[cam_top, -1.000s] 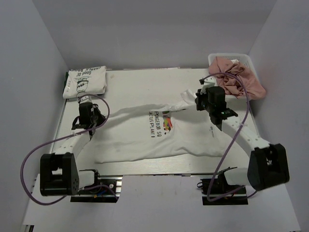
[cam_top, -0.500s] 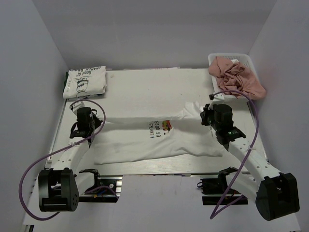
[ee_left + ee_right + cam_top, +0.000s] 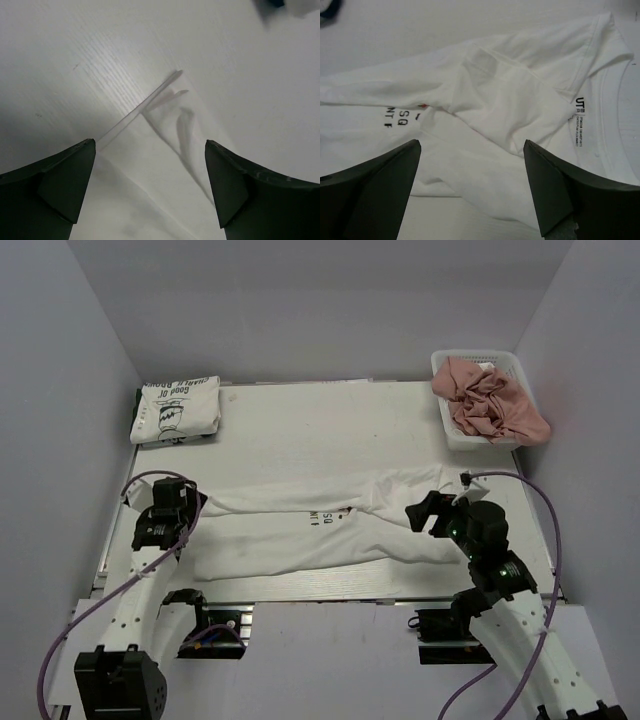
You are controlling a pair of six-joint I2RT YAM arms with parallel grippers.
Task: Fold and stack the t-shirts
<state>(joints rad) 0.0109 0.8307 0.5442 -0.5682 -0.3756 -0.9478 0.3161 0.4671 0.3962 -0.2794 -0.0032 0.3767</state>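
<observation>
I need to use my left gripper to pinch its turned-back flap [image 3: 166,107] and spread it flat before the next fold, as the white t-shirt's hem corner farthest from me lies rumpled.
One white t-shirt [image 3: 310,530] lies across the near half of the table, its far part doubled over toward me; only a sliver of dark lettering and colour print [image 3: 322,517] shows. Its left end [image 3: 165,165] lies under my open left gripper [image 3: 185,508] [image 3: 150,145]. My right gripper [image 3: 428,512] [image 3: 472,142] hangs open above the rumpled right end [image 3: 510,100], near the neck label [image 3: 579,106]. Neither gripper holds anything. A second white t-shirt [image 3: 177,410], with a black line-drawing, rests folded at the back left corner.
A white basket [image 3: 447,430] holding crumpled pink cloth [image 3: 490,405] stands at the back right. Bare white table [image 3: 320,430] stretches behind the shirt. Purple cables loop beside both arms. Grey walls enclose the table on three sides.
Both arms have drawn back toward the near edge, pulling the shirt's far part over its near part and hiding most of the print. Both grippers then opened and let go of the cloth.
</observation>
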